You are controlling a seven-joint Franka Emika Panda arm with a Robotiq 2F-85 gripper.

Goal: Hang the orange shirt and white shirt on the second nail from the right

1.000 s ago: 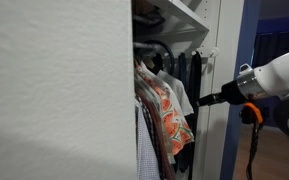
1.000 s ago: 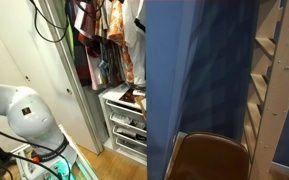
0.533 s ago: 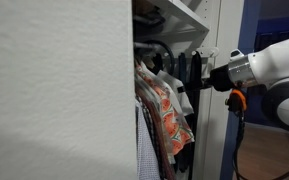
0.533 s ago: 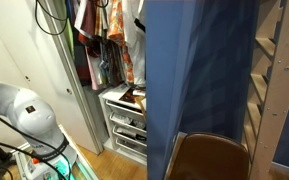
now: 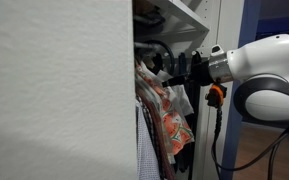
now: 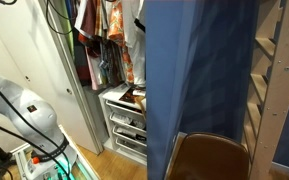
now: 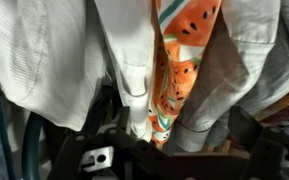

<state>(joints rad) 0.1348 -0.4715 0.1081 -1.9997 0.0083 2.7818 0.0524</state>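
Observation:
Next, my gripper goes to the upper part of the orange shirt [image 5: 157,80], just below its hanger, and closes there.
The orange shirt [image 5: 170,118], printed with watermelon slices, hangs among the clothes in the closet. It also shows in an exterior view [image 6: 117,42] and in the wrist view [image 7: 184,50]. The white shirt [image 5: 182,97] hangs beside it and fills the left of the wrist view [image 7: 54,50]. My gripper [image 5: 173,82] is inside the closet at hanger height, right against these garments. In the wrist view its jaws [image 7: 184,130] are spread wide, with the shoulders of the orange shirt and a pale shirt between them. I see no nails.
Dark garments [image 5: 189,65] hang behind the gripper, under a white shelf [image 5: 179,12]. A white wall [image 5: 54,90] blocks the near side. Drawers [image 6: 124,118] sit below the clothes. A blue panel [image 6: 199,70] and a brown chair [image 6: 209,155] stand nearby.
My arm has moved left, from outside the closet door into the closet, up to the hanging shirts. The clothes hang as before.

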